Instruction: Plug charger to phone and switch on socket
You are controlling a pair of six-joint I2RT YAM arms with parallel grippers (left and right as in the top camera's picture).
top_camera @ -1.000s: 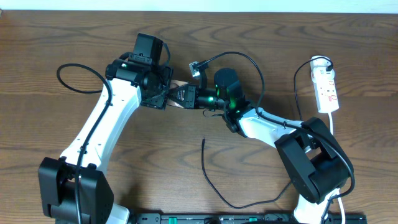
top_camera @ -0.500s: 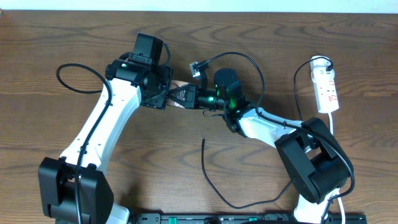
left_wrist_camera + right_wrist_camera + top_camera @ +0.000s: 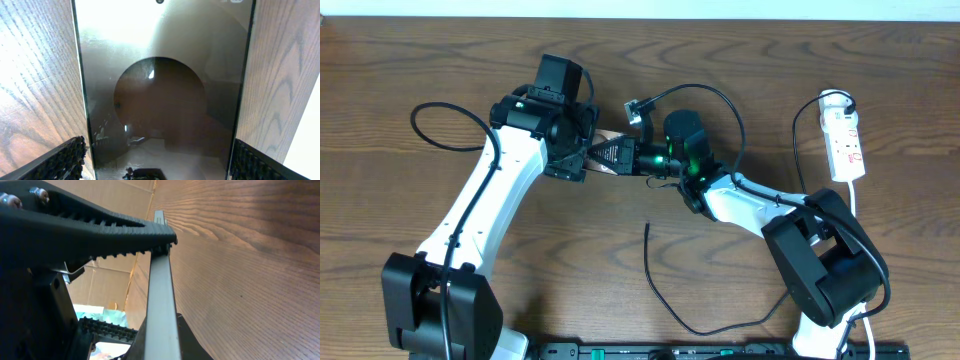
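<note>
My left gripper straddles the long edges of the phone. Next, I back it off, turn it and pinch the phone's glossy side (image 3: 160, 107) and back before my right gripper opens.
The phone (image 3: 608, 137) is held off the table between both grippers, mostly hidden by them in the overhead view. In the left wrist view its glossy face with a dark oval (image 3: 160, 100) fills the frame. My left gripper (image 3: 160, 152) has a finger beside each long edge of it, also seen in the overhead view (image 3: 588, 157). In the right wrist view the phone shows edge-on (image 3: 160, 295), and my right gripper (image 3: 161, 347) is shut on its faces. The charger (image 3: 655, 285) lies on the table in front, its tip (image 3: 647, 226) free. The socket (image 3: 846, 145) lies at the far right.
The socket's white cord (image 3: 857, 205) runs down the right side. A thicker black robot cable with a silver connector (image 3: 638, 108) arcs behind the right wrist. Another black cable loops at the left (image 3: 432, 125). The arm bases stand at the front edge.
My left gripper has opened a little wider. The phone, right gripper, charger and socket have stayed in place.
</note>
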